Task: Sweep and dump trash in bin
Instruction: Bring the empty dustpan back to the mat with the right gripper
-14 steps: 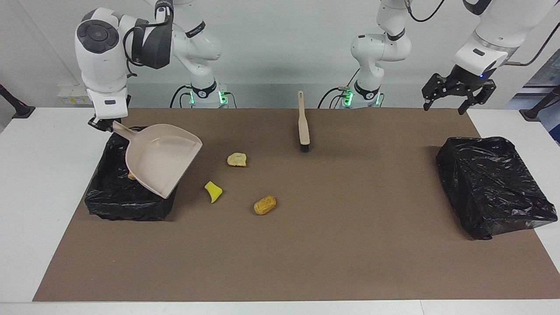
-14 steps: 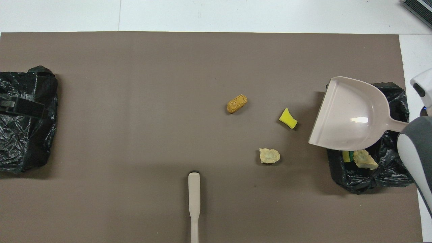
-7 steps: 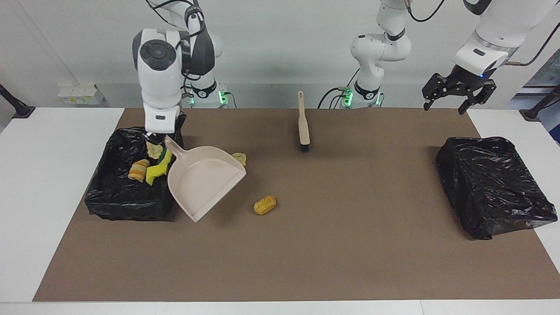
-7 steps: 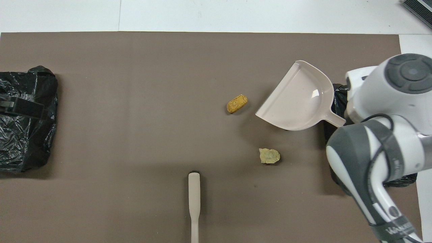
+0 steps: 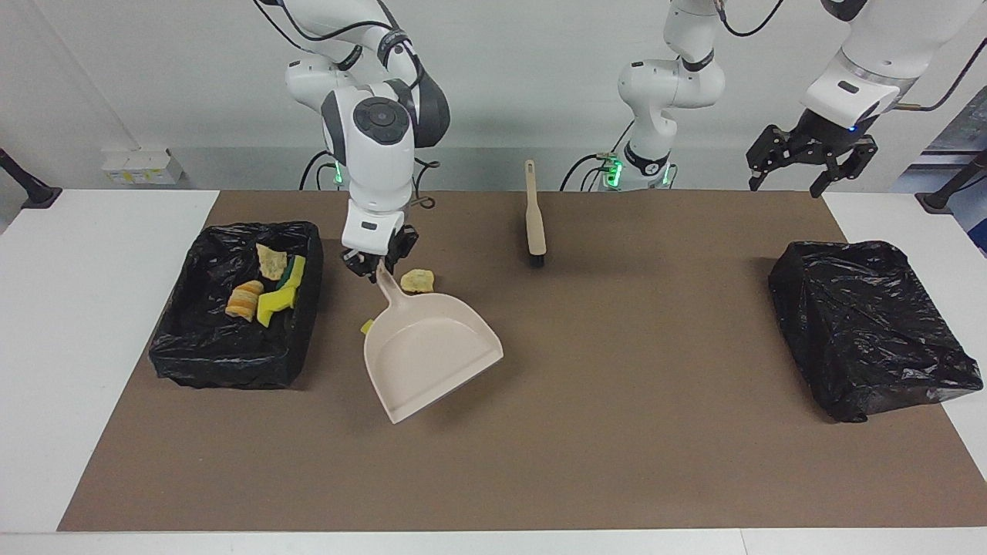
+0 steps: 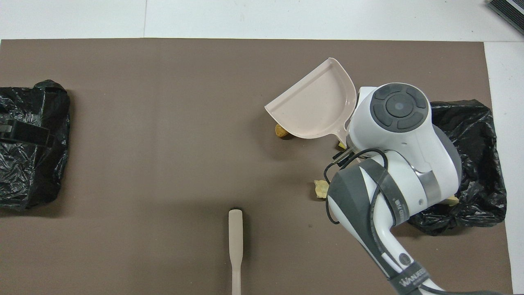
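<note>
Next, my right gripper releases the beige dustpan on the mat (image 6: 231, 118) past the brush, next to the orange-brown lump. The dustpan now hangs tilted beside the bin.
My right gripper (image 5: 378, 266) is shut on the handle of the beige dustpan (image 5: 428, 351), which hangs tilted over the mat beside the bin (image 5: 177, 347). The pan (image 6: 315, 108) covers most of an orange-brown lump of trash (image 6: 281, 131) and a yellow sponge bit (image 5: 367, 327). A pale tan chunk (image 5: 417, 280) lies on the mat beside the handle. Several scraps (image 5: 262, 297) lie inside the black-lined bin. The beige brush (image 5: 534, 216) lies on the mat nearer the robots. My left gripper (image 5: 806, 162) waits open in the air over the left arm's end of the table.
A lumpy black plastic bag (image 5: 871, 324) sits at the left arm's end of the brown mat (image 5: 617, 447). White tabletop borders the mat at both ends. In the overhead view the right arm (image 6: 393, 164) hides part of the bin (image 6: 475, 135) and the tan chunk.
The right arm has swung the dustpan from above the bin out over the mat, toward the loose scraps. It now covers the yellow bit and the lump. The left arm has barely moved.
</note>
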Controlling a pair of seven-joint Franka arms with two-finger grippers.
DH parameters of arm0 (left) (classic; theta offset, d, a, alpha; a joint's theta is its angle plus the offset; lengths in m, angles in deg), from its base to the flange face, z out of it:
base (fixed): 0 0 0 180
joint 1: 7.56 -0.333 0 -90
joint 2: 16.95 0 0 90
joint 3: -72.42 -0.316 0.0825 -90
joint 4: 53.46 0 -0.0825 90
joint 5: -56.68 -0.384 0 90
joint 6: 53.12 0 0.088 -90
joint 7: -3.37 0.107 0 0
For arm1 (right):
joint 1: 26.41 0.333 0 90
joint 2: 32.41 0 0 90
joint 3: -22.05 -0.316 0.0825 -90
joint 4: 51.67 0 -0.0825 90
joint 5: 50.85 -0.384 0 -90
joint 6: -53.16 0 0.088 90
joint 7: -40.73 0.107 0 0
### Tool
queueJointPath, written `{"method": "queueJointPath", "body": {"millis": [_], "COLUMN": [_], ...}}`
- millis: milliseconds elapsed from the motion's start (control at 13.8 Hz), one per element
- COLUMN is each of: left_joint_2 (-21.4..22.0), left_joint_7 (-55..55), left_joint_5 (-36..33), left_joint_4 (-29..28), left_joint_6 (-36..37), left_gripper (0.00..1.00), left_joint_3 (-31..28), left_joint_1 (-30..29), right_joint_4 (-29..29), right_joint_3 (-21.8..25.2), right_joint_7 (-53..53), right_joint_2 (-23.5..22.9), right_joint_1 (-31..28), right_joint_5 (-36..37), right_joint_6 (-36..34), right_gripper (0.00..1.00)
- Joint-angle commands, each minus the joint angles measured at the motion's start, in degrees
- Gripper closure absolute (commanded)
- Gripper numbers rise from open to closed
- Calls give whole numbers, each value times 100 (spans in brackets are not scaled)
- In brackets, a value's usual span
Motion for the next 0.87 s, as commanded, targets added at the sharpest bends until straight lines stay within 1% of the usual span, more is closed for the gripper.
{"method": "queueJointPath", "body": {"millis": [0,217,433,505,578,794], "left_joint_2": [99,126,117,117,117,117], "left_joint_7": [42,68,77,86,86,112], "left_joint_5": [-35,-35,-35,-35,-35,-35], "left_joint_4": [-79,-141,-150,-158,-185,-220], "left_joint_6": [67,32,-3,-20,-73,-135], "left_gripper": [0,0,0,0,0,0], "left_joint_3": [-3,-3,-20,-20,-29,-29], "left_joint_1": [-14,-14,-22,-31,-40,-84], "right_joint_4": [157,201,288,350,516,1148], "right_joint_3": [16,16,16,8,25,8], "right_joint_7": [890,1953,2456,2736,3061,3668], "right_joint_2": [27,27,27,-78,-340,-1061], "right_joint_1": [299,608,784,976,1195,1329], "right_joint_5": [-364,-638,-954,-929,-859,-736], "right_joint_6": [24,41,172,190,191,199], "right_gripper": [100,100,100,100,100,100]}}
